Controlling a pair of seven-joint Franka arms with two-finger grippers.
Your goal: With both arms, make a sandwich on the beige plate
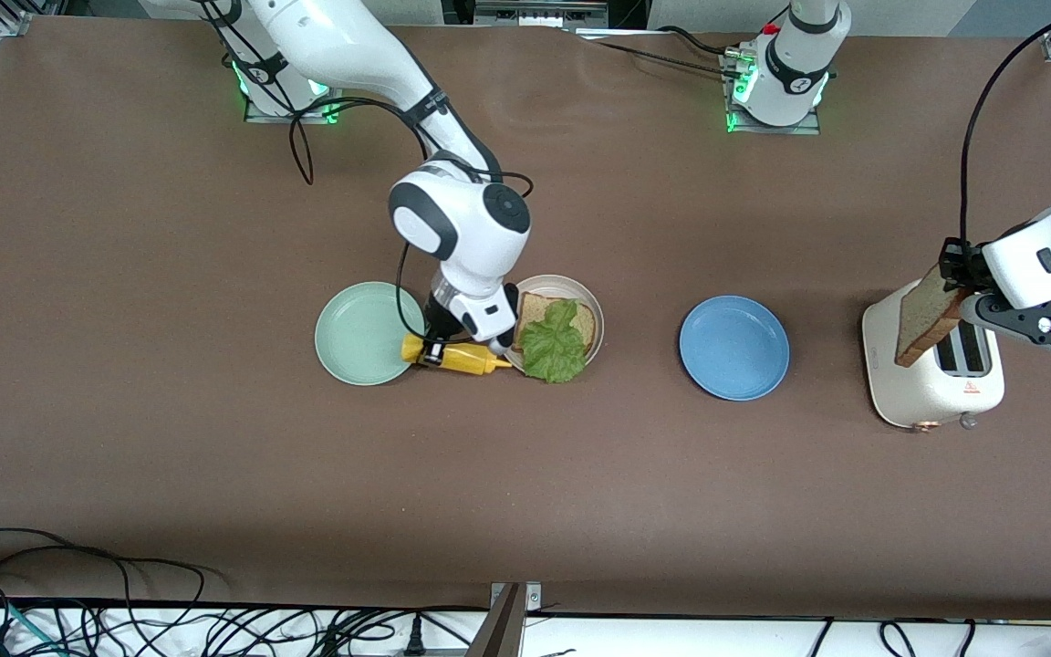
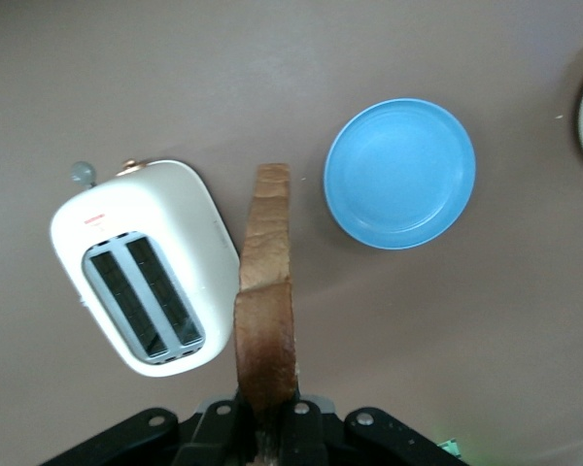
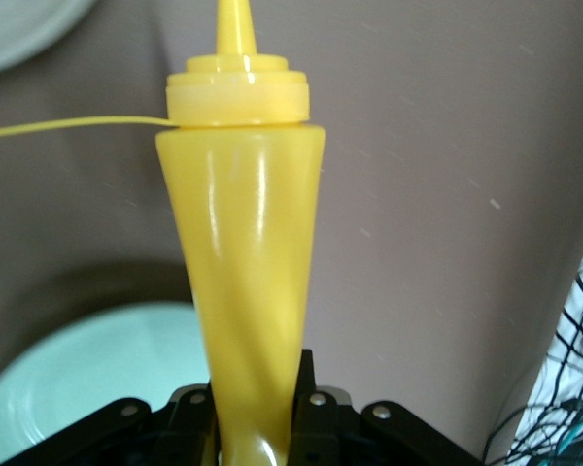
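The second bread slice, now held on edge over the toaster, will be let go by my left gripper on the green lettuce leaf [image 1: 546,323] over the bread on the beige plate.
The beige plate [image 1: 583,293] holds one brown bread slice [image 1: 535,307] with a ruffled green lettuce leaf [image 1: 555,346] on top. My right gripper [image 1: 437,352] is shut on a yellow squeeze bottle [image 1: 464,358], held on its side between the mint green plate and the beige plate, its nozzle pointing at the lettuce. In the right wrist view the bottle [image 3: 243,262] fills the middle above the gripper [image 3: 250,419]. My left gripper [image 1: 952,275] is shut on a second bread slice [image 1: 922,316], held on edge over the toaster. In the left wrist view that slice [image 2: 268,291] rises from the gripper [image 2: 267,423].
A white two-slot toaster [image 1: 931,388] stands at the left arm's end of the table, its slots empty [image 2: 141,291]. A blue plate [image 1: 733,348] lies between the toaster and the beige plate. A mint green plate [image 1: 361,333] lies beside the bottle, toward the right arm's end.
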